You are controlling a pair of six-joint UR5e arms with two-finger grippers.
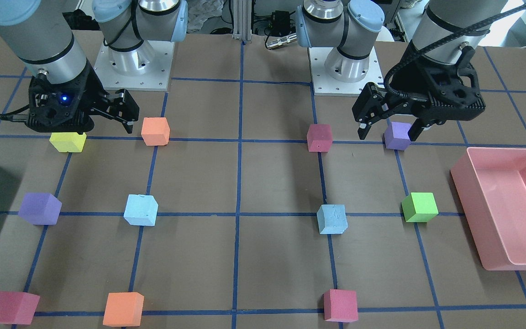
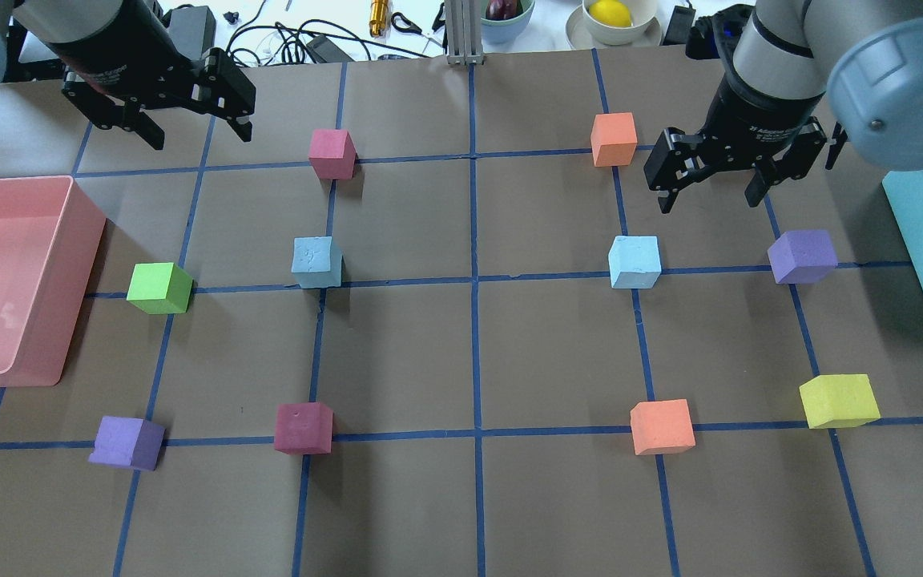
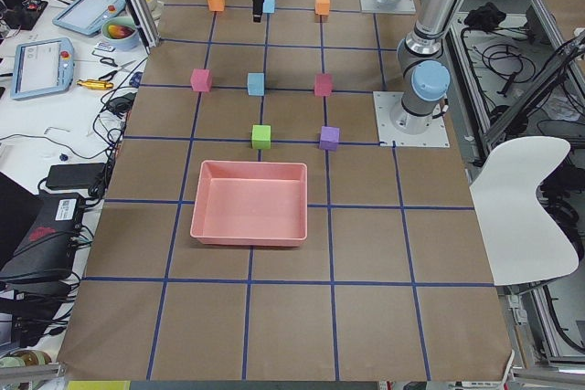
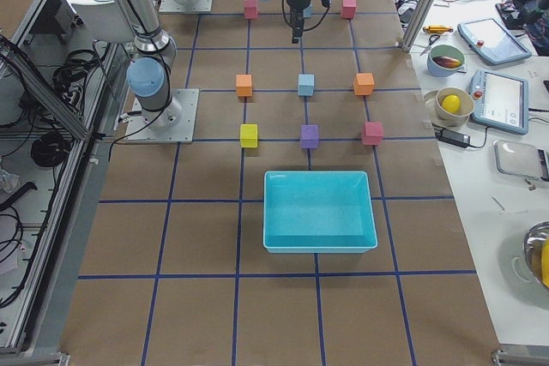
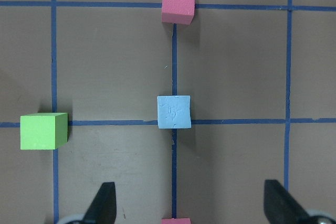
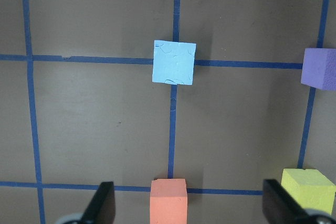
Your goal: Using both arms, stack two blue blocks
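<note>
The blue block between the orange cubes is next for my right gripper, which should go to it and close on the block's opposite sides (image 1: 141, 209) (image 6: 174, 62).
Two pale blue blocks sit apart on the brown table, one on my left (image 2: 316, 262) and one on my right (image 2: 634, 261). In the front view they show at the right (image 1: 332, 219) and at the left (image 1: 140, 209). My left gripper (image 2: 197, 132) hangs open and empty above the table; in its wrist view (image 5: 190, 203) the left blue block (image 5: 174, 112) lies ahead of the fingers. My right gripper (image 2: 708, 196) is also open and empty, raised; its wrist view (image 6: 189, 203) shows the right blue block (image 6: 174, 62) ahead.
A pink bin (image 2: 29, 369) stands at the left edge and a teal bin (image 2: 922, 240) at the right edge. Crimson (image 2: 332, 153), orange (image 2: 614, 139), green (image 2: 159, 288), purple (image 2: 803, 256) and yellow (image 2: 838, 400) cubes sit on the blue tape grid around the blue blocks.
</note>
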